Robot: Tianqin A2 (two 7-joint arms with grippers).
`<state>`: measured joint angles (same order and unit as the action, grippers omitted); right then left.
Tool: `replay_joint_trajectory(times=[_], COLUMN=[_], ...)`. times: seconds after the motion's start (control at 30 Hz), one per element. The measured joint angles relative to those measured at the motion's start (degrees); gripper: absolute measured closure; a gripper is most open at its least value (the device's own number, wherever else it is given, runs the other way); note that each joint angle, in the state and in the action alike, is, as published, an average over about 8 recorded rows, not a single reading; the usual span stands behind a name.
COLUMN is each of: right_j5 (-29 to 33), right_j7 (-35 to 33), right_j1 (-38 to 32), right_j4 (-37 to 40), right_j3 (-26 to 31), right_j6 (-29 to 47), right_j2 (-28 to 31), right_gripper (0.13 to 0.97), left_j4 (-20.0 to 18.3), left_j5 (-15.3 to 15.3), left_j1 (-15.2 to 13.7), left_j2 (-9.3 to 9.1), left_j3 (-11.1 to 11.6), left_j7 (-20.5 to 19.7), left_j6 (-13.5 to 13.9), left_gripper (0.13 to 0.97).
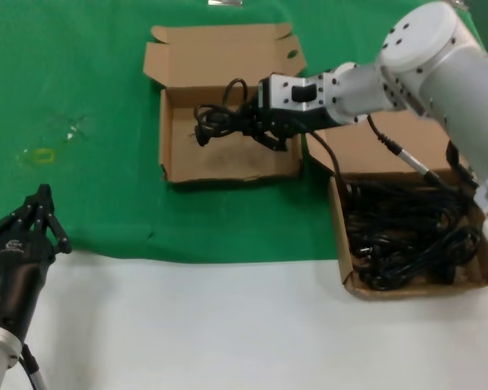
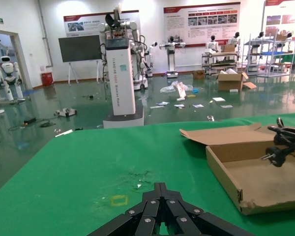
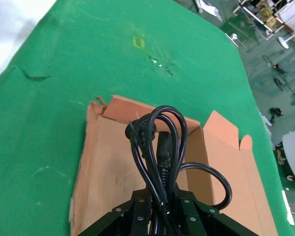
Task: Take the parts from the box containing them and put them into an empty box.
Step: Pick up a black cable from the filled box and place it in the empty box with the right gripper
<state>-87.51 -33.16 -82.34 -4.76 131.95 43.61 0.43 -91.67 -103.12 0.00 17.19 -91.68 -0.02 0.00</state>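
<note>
Next, my right gripper sets the looped black power cord down on the empty box's bottom by its near side (image 1: 237, 151) (image 3: 126, 195).
My right gripper (image 1: 256, 120) is shut on a looped black power cord (image 1: 221, 114) and holds it over the empty box (image 1: 228, 162), a shallow brown cardboard box in the middle of the green cloth. In the right wrist view the cord (image 3: 160, 147) hangs from the gripper (image 3: 164, 196) above the box floor (image 3: 108, 167). The box containing the parts (image 1: 346, 276) sits at the right, with a tangle of black cords (image 1: 407, 236) inside. My left gripper (image 1: 42, 213) rests shut at the lower left, away from both boxes; it shows as (image 2: 161, 189).
The table's near strip is white (image 1: 228, 325); green cloth (image 1: 81, 97) covers the rest. A small yellow mark (image 1: 43, 154) lies on the cloth at the left. The empty box's lid (image 1: 220, 53) stands open at the back.
</note>
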Motion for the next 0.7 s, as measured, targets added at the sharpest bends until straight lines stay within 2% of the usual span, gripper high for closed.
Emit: replay_joint_trajectory(times=[0.23,0.37,0.5,0.7], right_j5=[-14.77,-21.01,-23.99,-25.03], right_j7=[0.55,0.56,0.37,-0.4], right_j1=[1.96,2.82,3.76,4.98], right_j4=[-2.99,-4.43,-5.7,-6.86], right_j3=[14.74,20.85,23.99,25.45], right_j6=[-5.01,-7.57,-9.65,-12.31], right_j2=[-0.36,-0.4,-0.42,-0.42], right_gripper=[0.879,0.879,0.879,0.879], left_j4=[0.0,0.0,0.0,0.0], left_j5=[0.0,0.0,0.0,0.0], left_j1=[0.0,0.0,0.0,0.0], left_j2=[0.0,0.0,0.0,0.0], left_j3=[0.0,0.0,0.0,0.0], left_j7=[0.0,0.0,0.0,0.0], left_j6=[0.0,0.0,0.0,0.0], left_gripper=[0.953,0.953,0.953,0.953])
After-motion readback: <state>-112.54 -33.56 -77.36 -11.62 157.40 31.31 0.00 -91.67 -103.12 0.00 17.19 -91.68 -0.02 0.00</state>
